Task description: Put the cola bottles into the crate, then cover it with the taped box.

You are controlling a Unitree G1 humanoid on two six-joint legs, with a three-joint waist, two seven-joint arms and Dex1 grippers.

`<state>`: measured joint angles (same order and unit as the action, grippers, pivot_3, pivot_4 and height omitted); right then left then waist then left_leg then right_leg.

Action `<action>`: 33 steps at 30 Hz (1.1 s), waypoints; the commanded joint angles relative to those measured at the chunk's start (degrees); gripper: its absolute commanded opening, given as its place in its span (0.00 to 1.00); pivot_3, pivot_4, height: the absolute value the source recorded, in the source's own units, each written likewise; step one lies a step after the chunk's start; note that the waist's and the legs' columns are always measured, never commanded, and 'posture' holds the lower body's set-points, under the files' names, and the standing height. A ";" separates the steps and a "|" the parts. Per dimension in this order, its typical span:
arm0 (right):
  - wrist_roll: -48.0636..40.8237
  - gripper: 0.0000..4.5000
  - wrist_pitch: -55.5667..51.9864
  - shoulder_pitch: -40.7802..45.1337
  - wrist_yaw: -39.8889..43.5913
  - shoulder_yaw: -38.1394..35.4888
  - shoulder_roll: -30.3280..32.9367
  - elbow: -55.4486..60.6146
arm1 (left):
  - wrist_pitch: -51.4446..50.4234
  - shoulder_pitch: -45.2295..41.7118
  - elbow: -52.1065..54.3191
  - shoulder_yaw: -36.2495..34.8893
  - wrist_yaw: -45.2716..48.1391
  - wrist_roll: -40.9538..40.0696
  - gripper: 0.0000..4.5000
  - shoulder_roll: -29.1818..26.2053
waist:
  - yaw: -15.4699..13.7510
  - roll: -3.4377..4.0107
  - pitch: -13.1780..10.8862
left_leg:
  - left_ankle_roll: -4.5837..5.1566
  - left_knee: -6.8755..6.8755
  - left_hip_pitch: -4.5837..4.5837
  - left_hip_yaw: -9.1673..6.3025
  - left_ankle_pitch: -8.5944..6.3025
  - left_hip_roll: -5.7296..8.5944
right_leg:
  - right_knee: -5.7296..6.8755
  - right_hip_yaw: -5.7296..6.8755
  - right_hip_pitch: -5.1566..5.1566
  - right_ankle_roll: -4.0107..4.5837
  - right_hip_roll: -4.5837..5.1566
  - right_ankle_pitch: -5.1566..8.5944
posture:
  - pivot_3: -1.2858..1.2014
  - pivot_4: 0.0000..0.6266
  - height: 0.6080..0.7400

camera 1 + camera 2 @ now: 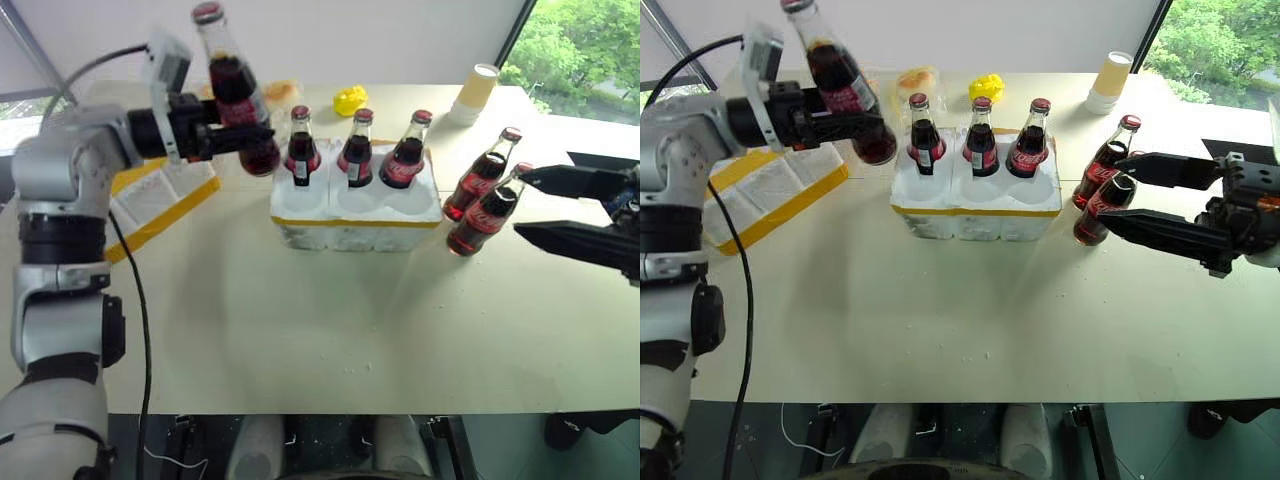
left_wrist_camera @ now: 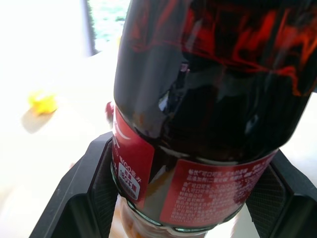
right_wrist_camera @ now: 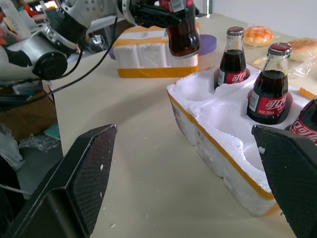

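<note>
Next, my left gripper releases the cola bottle, now tilted in the air beside the crate, in the crate's bare near hollow (image 1: 300,203) closest to the taped box.
My left gripper (image 1: 243,130) is shut on a cola bottle (image 1: 232,85), held tilted in the air just left of the crate; its pads (image 2: 94,193) press the red label. The white foam crate (image 1: 355,215) with a yellow band holds three cola bottles (image 1: 358,150) in its far wells, and its near wells (image 3: 223,114) are bare. Two more bottles (image 1: 482,178) stand on the table right of the crate. My right gripper (image 1: 518,204) stands open beside them, gripping nothing. The taped box (image 1: 160,200) lies at the left, partly hidden by my left arm.
At the back of the cream table (image 1: 320,330) sit a yellow crumpled thing (image 1: 350,100), wrapped bread (image 1: 281,92) and a paper cup (image 1: 477,88). A black cable (image 1: 140,330) hangs from my left arm near the table's front left.
</note>
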<state>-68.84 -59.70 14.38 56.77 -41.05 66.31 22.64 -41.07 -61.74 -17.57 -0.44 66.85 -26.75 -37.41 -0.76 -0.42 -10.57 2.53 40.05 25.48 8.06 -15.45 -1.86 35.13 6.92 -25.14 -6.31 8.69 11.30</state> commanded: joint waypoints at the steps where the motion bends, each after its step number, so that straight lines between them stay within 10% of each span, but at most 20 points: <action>1: -1.00 1.00 0.65 -0.58 -0.85 -2.05 0.01 1.77 | 2.21 -2.62 0.05 2.23 1.68 0.64 0.62 2.35 | -0.03 -0.02 -0.02 | 0.00 0.00 0.02 0.00 0.00 0.00 | 0.00 0.00 -0.01 0.00 -0.01 0.00 | 0.52 0.24 1.00; 31: -3.72 1.00 3.27 -4.87 -6.45 -2.50 -1.76 3.74 | 15.02 1.82 -14.16 6.05 0.47 10.73 0.62 11.64 | -0.08 -0.10 -0.06 | 0.06 0.04 0.12 -0.04 -0.02 -0.04 | 0.00 0.00 -0.07 0.00 0.04 0.00 | 0.52 0.24 1.00; 33: -2.95 1.00 3.88 -4.81 -6.16 -1.71 -1.75 3.74 | 14.54 2.53 -14.13 5.53 -0.85 10.53 0.86 12.21 | -0.10 -0.10 -0.06 | 0.05 0.04 0.11 -0.04 -0.02 -0.02 | 0.00 0.00 -0.07 0.00 0.03 0.00 | 0.52 0.24 1.00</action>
<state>-72.09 -57.14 8.56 50.11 -42.40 64.05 26.18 -27.00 -58.57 -32.99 7.06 66.95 -15.50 -25.41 -0.87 -0.52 -10.63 2.58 40.09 25.59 8.01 -15.47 -1.89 35.14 6.92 -25.20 -6.31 8.72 11.29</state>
